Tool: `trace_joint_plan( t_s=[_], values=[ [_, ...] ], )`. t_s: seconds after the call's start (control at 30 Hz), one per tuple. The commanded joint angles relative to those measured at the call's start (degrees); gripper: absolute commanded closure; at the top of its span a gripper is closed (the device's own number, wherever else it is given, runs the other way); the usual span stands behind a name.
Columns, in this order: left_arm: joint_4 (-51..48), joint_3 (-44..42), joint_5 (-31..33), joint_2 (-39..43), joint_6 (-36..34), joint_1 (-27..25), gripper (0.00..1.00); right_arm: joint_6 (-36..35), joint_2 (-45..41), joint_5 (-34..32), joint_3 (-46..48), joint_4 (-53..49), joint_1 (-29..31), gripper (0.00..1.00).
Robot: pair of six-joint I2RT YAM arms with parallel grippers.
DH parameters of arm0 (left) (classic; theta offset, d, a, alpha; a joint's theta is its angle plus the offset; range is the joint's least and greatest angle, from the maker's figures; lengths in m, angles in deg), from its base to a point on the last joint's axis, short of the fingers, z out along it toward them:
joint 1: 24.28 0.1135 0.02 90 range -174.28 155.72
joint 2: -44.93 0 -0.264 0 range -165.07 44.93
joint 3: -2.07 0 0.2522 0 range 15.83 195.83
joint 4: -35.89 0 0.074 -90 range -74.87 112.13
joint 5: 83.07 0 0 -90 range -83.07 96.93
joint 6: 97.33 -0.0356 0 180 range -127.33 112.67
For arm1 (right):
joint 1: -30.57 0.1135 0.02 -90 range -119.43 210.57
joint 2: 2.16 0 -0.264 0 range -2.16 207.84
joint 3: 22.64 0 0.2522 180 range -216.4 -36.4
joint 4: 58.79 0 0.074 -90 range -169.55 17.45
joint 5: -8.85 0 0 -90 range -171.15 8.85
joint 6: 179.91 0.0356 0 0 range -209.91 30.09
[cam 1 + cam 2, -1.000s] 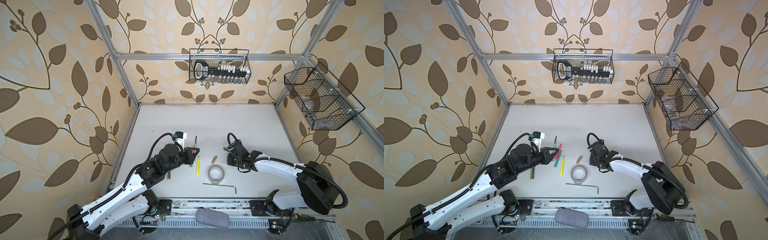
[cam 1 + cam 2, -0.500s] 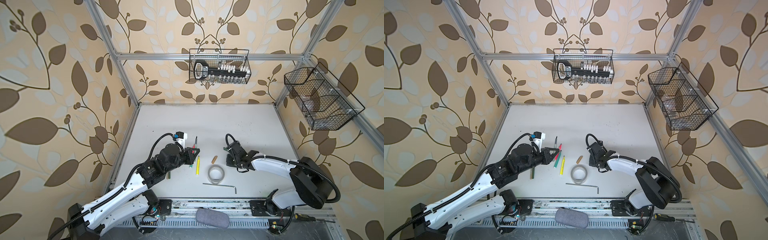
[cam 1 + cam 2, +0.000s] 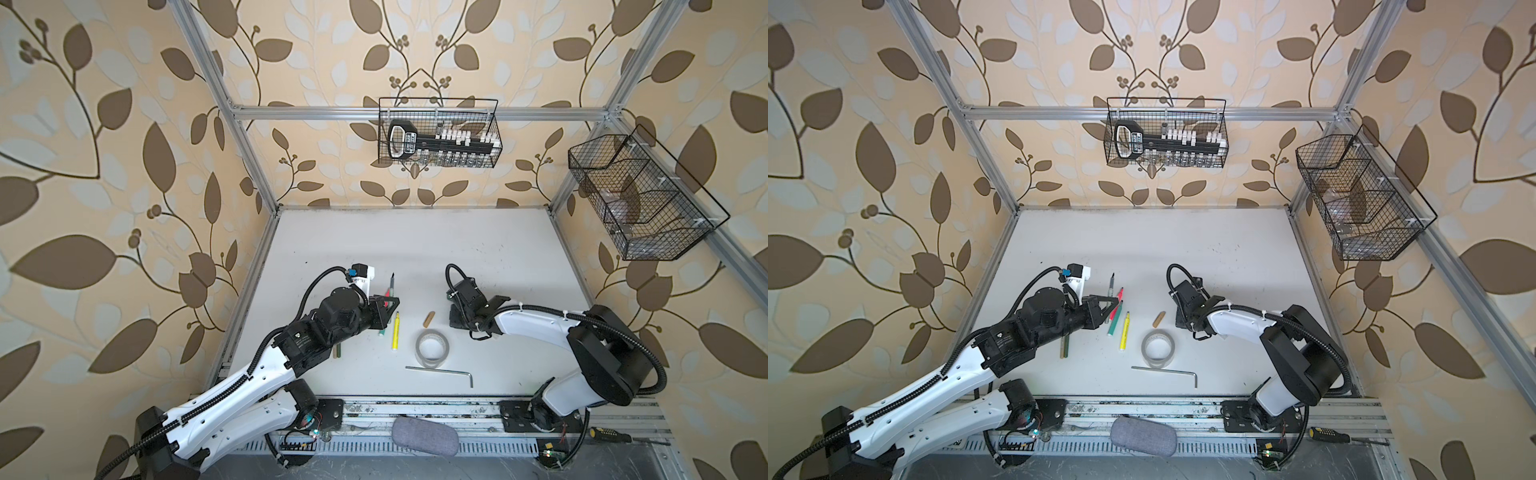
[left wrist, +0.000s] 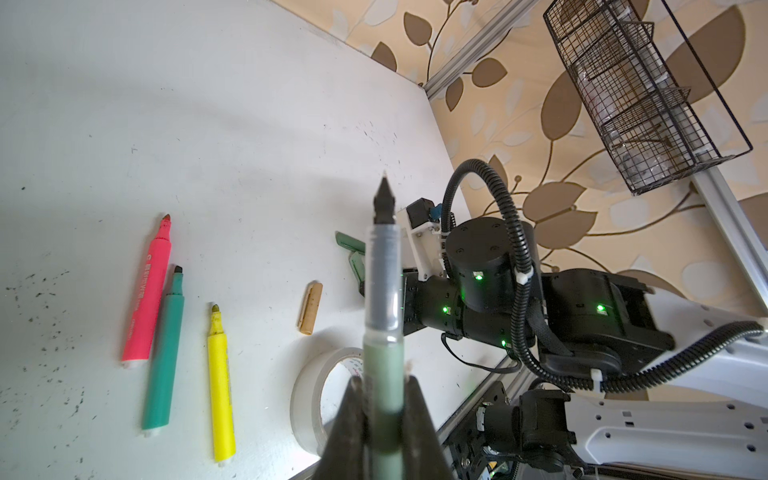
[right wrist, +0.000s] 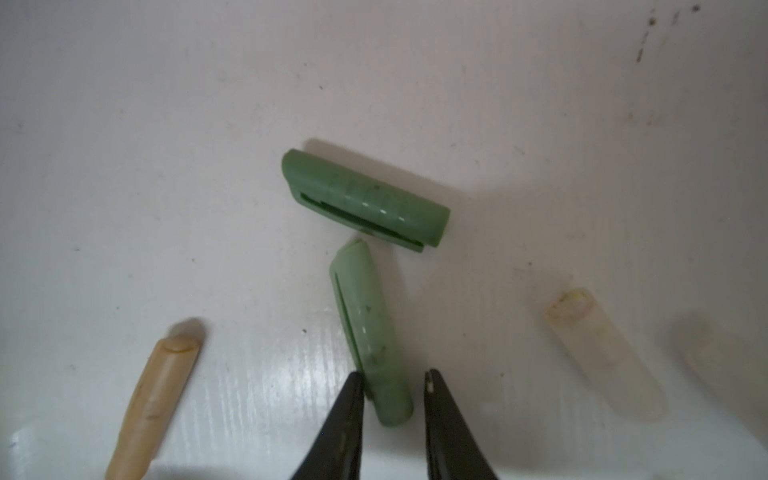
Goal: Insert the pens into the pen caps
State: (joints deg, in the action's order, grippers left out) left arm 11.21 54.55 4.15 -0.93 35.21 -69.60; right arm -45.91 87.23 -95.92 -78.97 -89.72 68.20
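Note:
The light green cap's end sits slanted in my right fingers; I will open, align and grip its middle (image 5: 371,332).
My left gripper (image 4: 384,386) is shut on a grey-green pen (image 4: 382,311) whose dark tip points away over the table; both top views show this gripper (image 3: 388,305) (image 3: 1111,305) beside the loose markers. Pink (image 4: 146,291), green (image 4: 164,349) and yellow (image 4: 220,374) markers lie side by side, uncapped. A thin olive pen (image 3: 338,351) pokes out from under my left arm. My right gripper (image 5: 392,380) is low over the table, jaws straddling a light green cap's (image 5: 370,332) end: one finger touches, the other stands apart. A dark green cap (image 5: 365,199), tan cap (image 5: 153,399) and two clear caps (image 5: 602,353) (image 5: 723,365) lie around it.
A roll of clear tape (image 3: 433,333) lies between the arms, with a silver hex key (image 3: 440,370) in front of it. A grey pouch (image 3: 424,434) rests on the front rail. Wire baskets hang on the back wall (image 3: 438,133) and the right wall (image 3: 640,199).
My right gripper's jaws have narrowed around the light green cap, and that wrist has shifted slightly left. The left arm holds still with its pen.

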Motion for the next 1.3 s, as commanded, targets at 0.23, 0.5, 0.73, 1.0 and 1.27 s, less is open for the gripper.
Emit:
trace_joint_plan(
  t_s=[0.23,0.5,0.73,1.0,1.27],
  values=[
    [1.0,0.7,0.1,0.4,0.2,0.1,1.00,-0.6,6.8,-3.9,-3.0,-3.8,1.5,0.79],
    [1.0,0.8,0.0,0.6,0.2,0.1,1.00,-0.3,7.1,-5.8,-3.2,-4.9,2.2,0.81],
    [1.2,0.7,-0.3,0.7,0.3,0.1,1.00,-0.2,8.1,-6.2,-4.3,-5.1,1.2,0.62],
    [1.0,0.7,-0.6,1.0,0.2,0.1,1.00,-1.4,10.3,-3.5,-6.6,-4.0,-1.0,0.61],
    [0.6,0.7,-0.3,1.7,0.1,0.1,1.00,-1.6,12.0,-3.9,-6.5,-3.7,-1.0,0.75]
  ],
)
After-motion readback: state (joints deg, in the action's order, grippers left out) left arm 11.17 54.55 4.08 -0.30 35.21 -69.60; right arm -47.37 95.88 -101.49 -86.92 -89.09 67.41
